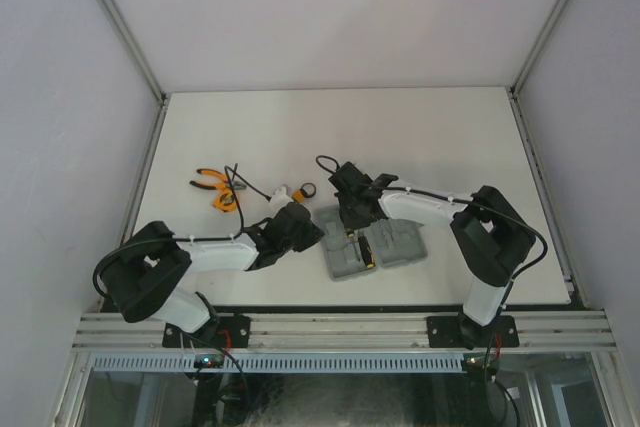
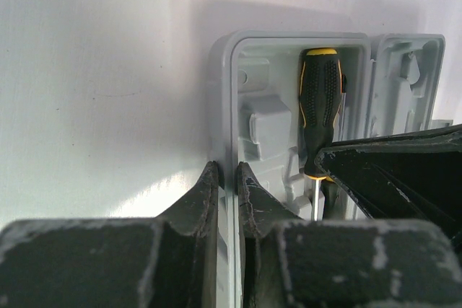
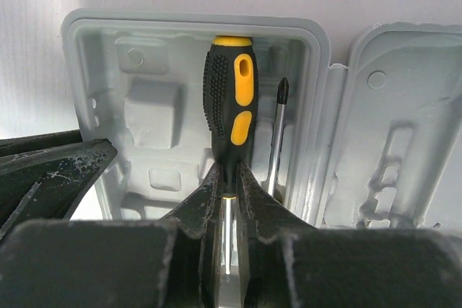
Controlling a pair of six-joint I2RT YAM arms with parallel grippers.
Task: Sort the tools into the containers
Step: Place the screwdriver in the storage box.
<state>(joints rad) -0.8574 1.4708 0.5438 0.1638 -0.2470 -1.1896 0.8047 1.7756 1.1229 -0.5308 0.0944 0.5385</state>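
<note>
Next, my left gripper lets go of the grey case on the table [image 1: 342,242] between the hex-key set and the near metal rail.
The grey case [image 1: 398,244] lies open in front of the arms. My left gripper [image 2: 225,167] is shut on the left rim of the case [image 2: 224,70]. My right gripper [image 3: 229,169] is shut on the neck of a yellow-and-black screwdriver [image 3: 231,99], which lies in a moulded slot of the left half. A second screwdriver's metal shaft [image 3: 278,135] lies just to its right, its handle towards the near end of the case. On the table to the left lie the orange-handled pliers [image 1: 207,180], the orange tape measure [image 1: 222,200] and the hex-key set [image 1: 290,193] with its ring.
The case's right half [image 3: 404,135] holds nothing that shows. Both grippers [image 1: 300,230] [image 1: 352,215] crowd the case's left half, close together. Cables run over the table by the pliers. White walls and metal rails bound the table.
</note>
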